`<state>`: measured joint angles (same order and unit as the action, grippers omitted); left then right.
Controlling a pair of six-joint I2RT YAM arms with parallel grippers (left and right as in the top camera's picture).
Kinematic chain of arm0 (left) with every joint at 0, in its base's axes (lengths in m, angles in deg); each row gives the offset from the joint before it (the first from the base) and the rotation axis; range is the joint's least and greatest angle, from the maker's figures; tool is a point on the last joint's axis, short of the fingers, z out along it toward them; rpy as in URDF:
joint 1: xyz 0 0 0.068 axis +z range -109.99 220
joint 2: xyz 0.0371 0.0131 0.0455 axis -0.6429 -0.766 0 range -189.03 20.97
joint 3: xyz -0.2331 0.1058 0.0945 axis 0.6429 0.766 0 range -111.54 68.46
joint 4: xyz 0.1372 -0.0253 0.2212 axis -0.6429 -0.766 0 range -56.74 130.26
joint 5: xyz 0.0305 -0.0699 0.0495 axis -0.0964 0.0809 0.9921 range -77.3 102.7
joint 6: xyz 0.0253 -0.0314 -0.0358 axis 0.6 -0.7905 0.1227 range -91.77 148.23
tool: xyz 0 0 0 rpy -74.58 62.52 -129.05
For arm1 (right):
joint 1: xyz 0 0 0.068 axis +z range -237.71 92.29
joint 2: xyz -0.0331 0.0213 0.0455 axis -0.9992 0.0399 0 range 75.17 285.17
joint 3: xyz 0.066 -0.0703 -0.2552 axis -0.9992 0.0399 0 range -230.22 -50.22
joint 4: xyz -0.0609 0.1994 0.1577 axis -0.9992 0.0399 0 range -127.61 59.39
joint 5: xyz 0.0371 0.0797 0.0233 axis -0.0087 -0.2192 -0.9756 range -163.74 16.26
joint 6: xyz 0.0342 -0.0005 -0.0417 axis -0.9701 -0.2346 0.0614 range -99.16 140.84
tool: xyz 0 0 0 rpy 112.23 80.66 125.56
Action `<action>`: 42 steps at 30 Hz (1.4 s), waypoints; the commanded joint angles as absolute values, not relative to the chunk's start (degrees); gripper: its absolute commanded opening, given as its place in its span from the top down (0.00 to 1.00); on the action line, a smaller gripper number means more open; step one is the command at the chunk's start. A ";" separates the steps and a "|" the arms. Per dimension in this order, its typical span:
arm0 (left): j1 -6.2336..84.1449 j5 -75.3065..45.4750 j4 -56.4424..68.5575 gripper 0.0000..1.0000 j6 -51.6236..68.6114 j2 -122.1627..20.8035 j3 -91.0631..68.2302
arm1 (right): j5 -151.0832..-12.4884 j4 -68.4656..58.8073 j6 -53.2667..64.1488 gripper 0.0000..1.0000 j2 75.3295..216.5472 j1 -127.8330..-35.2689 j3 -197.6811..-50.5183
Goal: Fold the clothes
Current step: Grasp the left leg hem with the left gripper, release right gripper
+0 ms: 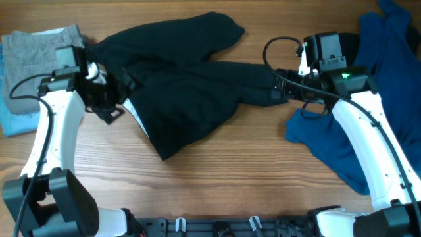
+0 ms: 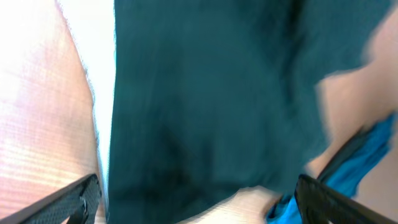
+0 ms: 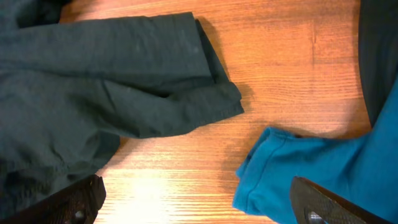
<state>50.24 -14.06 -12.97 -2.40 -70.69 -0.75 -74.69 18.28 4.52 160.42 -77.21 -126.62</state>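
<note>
Next, I move my right gripper next to the blue garment's corner (image 1: 302, 124) (image 3: 266, 163) nearest the end of the black garment's leg and close it there.
A black garment (image 1: 184, 79) lies spread across the middle of the wooden table, with a white lining edge at its lower left. It fills the left wrist view (image 2: 211, 99), and its cuff end shows in the right wrist view (image 3: 124, 81). My left gripper (image 1: 105, 99) hovers over the garment's left edge, jaws open with nothing between them (image 2: 193, 199). My right gripper (image 1: 284, 89) is at the garment's right leg end, jaws open over bare wood (image 3: 199, 199). A blue garment (image 1: 368, 99) lies crumpled at the right, under the right arm (image 3: 311, 174).
A folded grey garment (image 1: 36, 56) rests on a light blue one (image 1: 16, 122) at the far left. Bare wood table (image 1: 223, 178) runs along the front edge. The arm bases stand at the front left and front right.
</note>
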 commanded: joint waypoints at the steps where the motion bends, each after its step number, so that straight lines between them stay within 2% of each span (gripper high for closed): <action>1: 45.55 -8.10 -20.53 0.00 -0.43 -72.20 -0.86 | -73.25 17.24 2.36 0.00 161.38 -77.30 -125.62; 6: 36.52 -4.97 -20.82 0.00 -0.50 -72.63 0.23 | -68.86 17.65 -7.69 0.01 166.84 -78.52 -125.62; 7: 35.08 -4.97 -20.05 0.00 -0.50 -72.70 0.93 | -68.64 17.89 -8.57 0.07 167.87 -79.46 -125.62; 8: 33.59 -4.97 -19.00 0.00 -0.59 -72.70 1.98 | -69.01 18.00 -8.50 0.20 168.99 -80.69 -125.62; 11: 30.16 -5.01 -14.87 0.00 -1.44 -72.74 6.11 | -69.01 20.38 -8.48 0.79 172.13 -84.03 -125.62; 12: 29.28 -5.01 -13.14 0.00 -2.05 -72.74 7.64 | -69.05 21.61 -8.53 0.91 173.18 -85.02 -125.62; 13: 28.48 -5.10 -11.22 0.00 -2.27 -72.77 9.24 | -69.23 22.68 -8.44 0.94 174.25 -85.85 -125.62; 19: 26.25 -5.21 -0.03 0.02 -2.27 -72.81 18.66 | -72.88 25.89 -3.48 0.91 180.31 -87.22 -125.33; 23: 26.25 -5.21 3.88 0.02 -2.47 -72.81 23.01 | -74.98 22.50 -3.13 0.89 181.36 -87.22 -120.74; 31: 26.77 -3.62 1.19 0.02 -3.49 -72.81 23.45 | -76.27 12.67 -3.17 0.87 181.36 -89.47 -109.84; 34: 26.77 -3.22 0.98 0.01 -3.49 -72.81 23.45 | -71.94 9.02 -6.38 0.86 181.36 -94.94 -105.44; 37: 26.77 -3.07 1.02 0.00 -3.49 -72.81 23.47 | -61.93 8.91 -9.84 0.86 181.36 -104.77 -103.08; 42: 26.77 -3.07 1.06 0.00 -3.52 -72.81 23.45 | -60.60 9.41 -11.28 0.85 181.31 -122.15 -103.57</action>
